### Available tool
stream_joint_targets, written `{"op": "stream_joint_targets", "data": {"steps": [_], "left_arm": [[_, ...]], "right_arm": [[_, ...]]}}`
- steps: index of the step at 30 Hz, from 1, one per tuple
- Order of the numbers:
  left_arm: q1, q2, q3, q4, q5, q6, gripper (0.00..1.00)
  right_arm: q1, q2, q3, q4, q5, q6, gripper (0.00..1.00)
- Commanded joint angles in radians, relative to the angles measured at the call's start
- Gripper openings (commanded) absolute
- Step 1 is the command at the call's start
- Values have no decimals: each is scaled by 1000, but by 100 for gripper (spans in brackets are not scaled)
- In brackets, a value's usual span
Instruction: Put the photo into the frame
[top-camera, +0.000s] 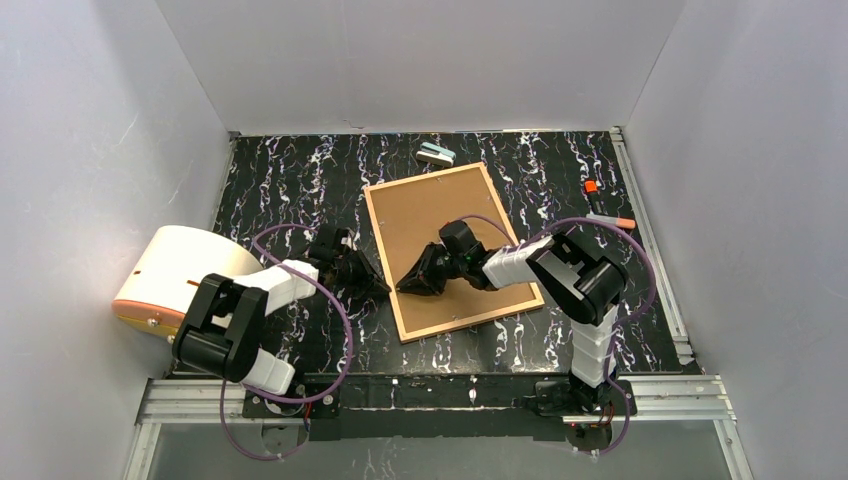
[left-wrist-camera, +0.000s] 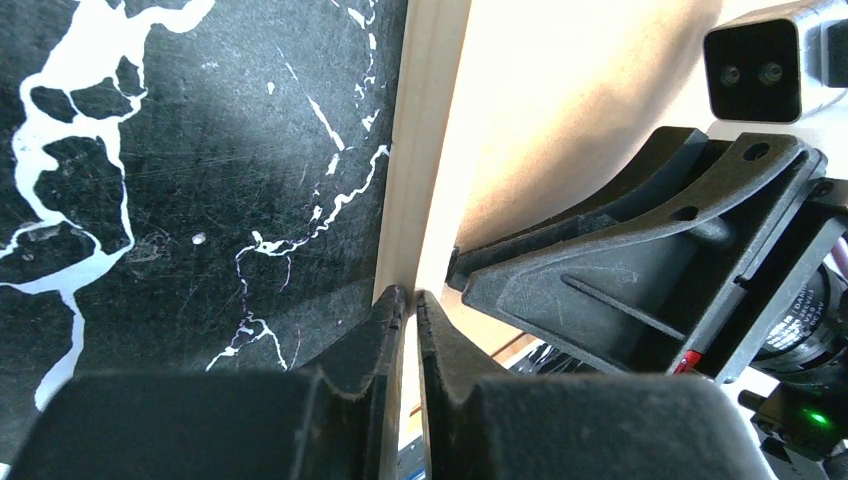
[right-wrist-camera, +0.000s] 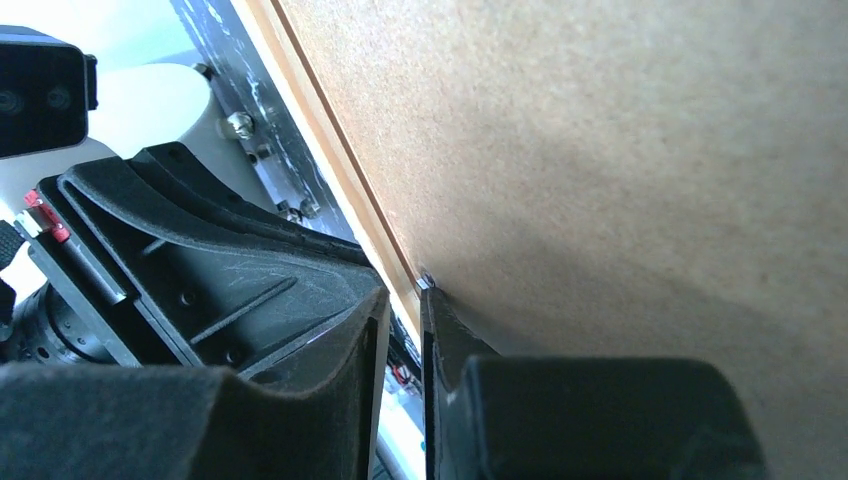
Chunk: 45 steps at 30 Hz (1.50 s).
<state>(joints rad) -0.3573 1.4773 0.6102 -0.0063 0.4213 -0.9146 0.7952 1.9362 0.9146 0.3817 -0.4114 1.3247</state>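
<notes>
The robot's grippers crowd each other at the small metal tab, so next the left gripper backs away while the right gripper takes the frame's border (top-camera: 398, 309) and lifts it.
The frame (top-camera: 425, 176) lies face down in the middle of the black marbled table, its thin light-wood border around a plain brown backing board (top-camera: 440, 210). The photo is hidden. My left gripper (top-camera: 380, 284) sits at the frame's left border (left-wrist-camera: 425, 120), jaws shut (left-wrist-camera: 410, 297), and I see nothing held between them. My right gripper (top-camera: 403, 286) reaches across the backing board (right-wrist-camera: 600, 150) to the same left edge. Its jaws (right-wrist-camera: 405, 300) stand a narrow gap apart with nothing between them. One fingertip rests by a small metal tab (right-wrist-camera: 424, 279) at the board's edge. The two grippers face each other, almost touching.
A white and orange cylinder (top-camera: 175, 275) stands at the table's left edge beside my left arm. A small teal and white object (top-camera: 436, 154) lies behind the frame. An orange-capped item (top-camera: 591, 187) and a pen-like stick (top-camera: 612, 220) lie at the right. White walls enclose the table.
</notes>
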Motion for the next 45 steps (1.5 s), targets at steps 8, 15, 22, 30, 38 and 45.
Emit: {"op": "stream_joint_targets", "data": {"steps": [8, 15, 22, 30, 38, 45], "left_arm": [[-29, -15, 24, -132, -63, 47, 8], [-15, -20, 86, -128, -62, 66, 16], [89, -49, 156, -119, -26, 96, 27], [224, -60, 162, -170, -49, 152, 40], [284, -7, 143, -167, -7, 171, 43], [290, 2, 125, -150, 11, 171, 47]], "right_arm": [[-14, -122, -31, 16, 72, -84, 26], [-65, -295, 90, -355, 199, -460, 41], [-8, -247, 242, -624, 256, -651, 50], [194, -23, 526, -921, 484, -714, 61], [320, 149, 722, -1125, 656, -715, 53], [342, 184, 767, -1151, 707, -730, 37]]}}
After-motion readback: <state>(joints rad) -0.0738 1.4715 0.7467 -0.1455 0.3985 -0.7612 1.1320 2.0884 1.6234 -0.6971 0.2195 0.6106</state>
